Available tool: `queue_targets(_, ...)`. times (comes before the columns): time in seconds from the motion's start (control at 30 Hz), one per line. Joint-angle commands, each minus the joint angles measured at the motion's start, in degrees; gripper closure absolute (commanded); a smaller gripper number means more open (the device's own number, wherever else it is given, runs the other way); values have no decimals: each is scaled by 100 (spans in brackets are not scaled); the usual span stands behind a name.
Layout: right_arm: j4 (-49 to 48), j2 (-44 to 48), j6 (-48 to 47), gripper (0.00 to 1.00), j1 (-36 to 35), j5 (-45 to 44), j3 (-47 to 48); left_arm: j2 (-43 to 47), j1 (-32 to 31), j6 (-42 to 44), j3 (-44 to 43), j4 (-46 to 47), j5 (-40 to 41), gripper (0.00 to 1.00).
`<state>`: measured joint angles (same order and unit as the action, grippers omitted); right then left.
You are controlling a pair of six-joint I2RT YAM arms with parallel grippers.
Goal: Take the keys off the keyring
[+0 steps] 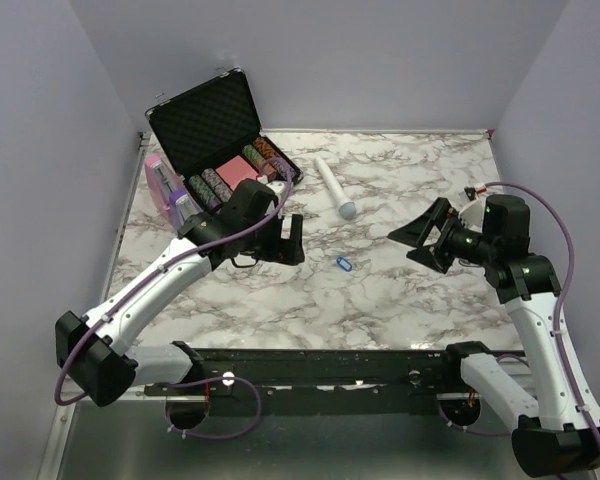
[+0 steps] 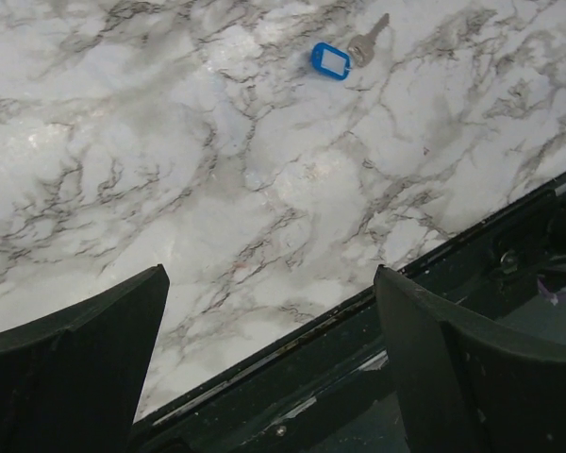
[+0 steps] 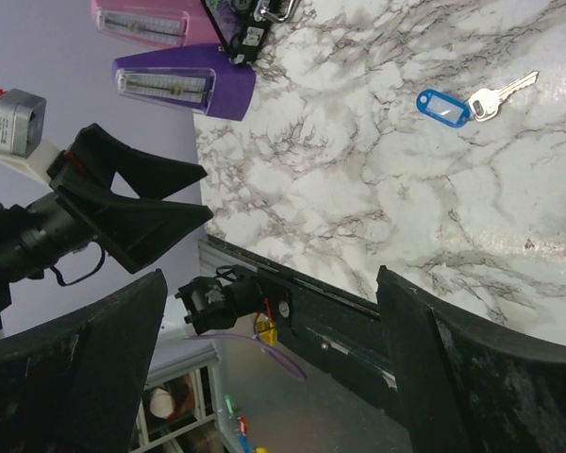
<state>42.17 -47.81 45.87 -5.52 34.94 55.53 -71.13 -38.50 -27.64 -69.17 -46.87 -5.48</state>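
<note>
The robot's left gripper will close on the flat tag [image 1: 343, 263] [image 2: 330, 61] of the blue keyring and leave the small silver key free outside its fingers.
The blue keyring [image 1: 343, 263] lies flat on the marble table [image 1: 380, 300], between the two arms. One small silver key [image 3: 498, 95] is still joined to the keyring [image 3: 442, 106], and both lie far ahead of the fingers in the right wrist view. The left wrist view shows the keyring [image 2: 329, 60] and the key [image 2: 368, 42] near its top edge. My left gripper [image 1: 280, 245] hangs open just left of the keyring, with nothing between its fingers. My right gripper [image 1: 412, 243] is open too, a short way right of it, and empty.
An open black case [image 1: 215, 125] with poker chips stands at the back left. A purple metronome [image 1: 165, 185] is beside it. A white microphone [image 1: 335, 187] lies behind the keyring. The table's black front rail [image 2: 358, 340] runs under the left fingers.
</note>
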Motion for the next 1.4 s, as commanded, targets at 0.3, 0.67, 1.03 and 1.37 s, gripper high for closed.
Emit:
queue_targets(0.3, 783, 44, -473, 0, 25, -215, 538, -1130, 158, 540, 97, 1663, -1764, 3)
queue_targets(0.67, 1688, 9, -956, 0, 25, -541, 1091, -2387, 203, 443, -255, 2165, -2115, 10)
queue_targets(1.03, 2321, -18, -1238, 0, 25, -804, 1487, -3397, 211, 408, -606, 2525, -2414, 14)
queue_targets(1.37, 2708, 9, -1387, 0, 25, -971, 1681, -4039, 229, 83, -791, 2938, -2687, 18)
